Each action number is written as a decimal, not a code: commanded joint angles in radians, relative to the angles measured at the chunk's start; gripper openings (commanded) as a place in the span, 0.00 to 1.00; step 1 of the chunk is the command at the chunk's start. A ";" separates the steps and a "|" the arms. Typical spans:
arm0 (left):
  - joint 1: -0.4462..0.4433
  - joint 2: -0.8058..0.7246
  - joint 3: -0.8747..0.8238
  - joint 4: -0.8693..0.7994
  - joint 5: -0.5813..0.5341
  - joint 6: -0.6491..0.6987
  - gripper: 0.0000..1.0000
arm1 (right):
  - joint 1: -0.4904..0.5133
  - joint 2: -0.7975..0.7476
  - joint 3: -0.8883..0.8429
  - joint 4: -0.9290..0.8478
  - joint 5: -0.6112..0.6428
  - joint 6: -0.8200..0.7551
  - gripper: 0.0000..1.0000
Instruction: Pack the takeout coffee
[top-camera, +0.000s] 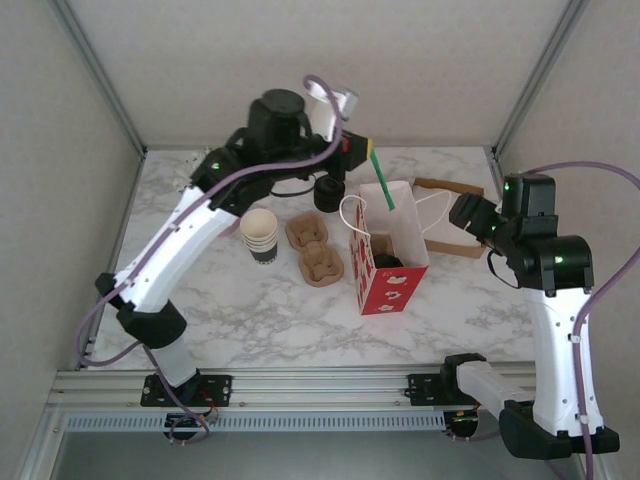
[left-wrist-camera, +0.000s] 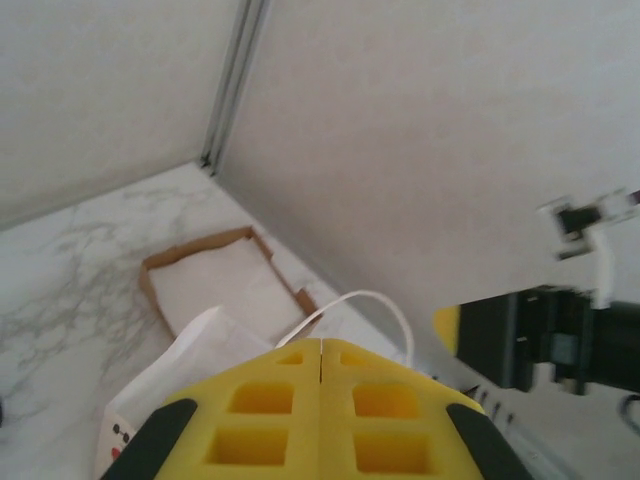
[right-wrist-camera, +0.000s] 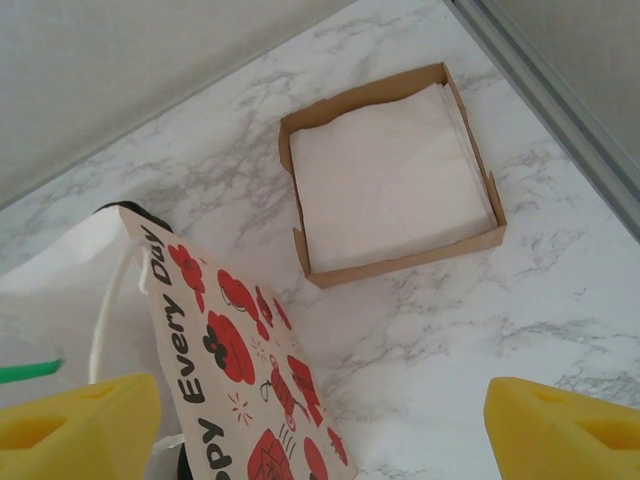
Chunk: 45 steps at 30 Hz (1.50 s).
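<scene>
The robot's left gripper needs to release the green straw inside the red-and-white paper bag (top-camera: 405, 262), next to the dark round shape. The straw now slants down above the bag, so the gripper should lower it first.
A red-and-white paper bag (top-camera: 385, 255) stands open mid-table; its printed side fills the lower left of the right wrist view (right-wrist-camera: 230, 360). The takeout coffee is hidden, apart from a dark round shape low inside the bag (top-camera: 388, 263) that may be its lid. My left gripper (top-camera: 360, 148) hangs above the bag's far rim, shut on the top of a green straw (top-camera: 382, 180) that slants down into the bag. The yellow pads (left-wrist-camera: 270, 410) meet with no gap. My right gripper (top-camera: 462, 213) stands open to the right of the bag, with nothing between its fingers (right-wrist-camera: 85, 425).
A stack of nested cups (top-camera: 260, 236) and a two-cup cardboard carrier sit left of the bag. Black spare lids (top-camera: 328, 192) lie behind them. A cardboard tray of napkins (right-wrist-camera: 390, 180) lies at the bag's far right. Frame posts close the back corners.
</scene>
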<state>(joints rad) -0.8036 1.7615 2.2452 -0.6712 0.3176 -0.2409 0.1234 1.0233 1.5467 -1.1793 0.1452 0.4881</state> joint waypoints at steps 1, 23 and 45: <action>-0.053 0.058 0.035 -0.037 -0.163 0.074 0.00 | -0.022 -0.011 -0.026 -0.007 -0.053 0.018 0.85; -0.167 0.353 0.062 -0.074 -0.358 0.212 0.05 | -0.254 -0.025 -0.204 0.137 -0.418 0.019 0.86; 0.046 0.255 0.192 0.043 0.012 0.076 0.89 | -0.292 0.122 -0.175 0.208 -0.361 -0.001 0.87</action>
<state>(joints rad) -0.8104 2.0613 2.4077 -0.6910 0.2367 -0.1280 -0.1600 1.1217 1.3312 -1.0042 -0.2573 0.5011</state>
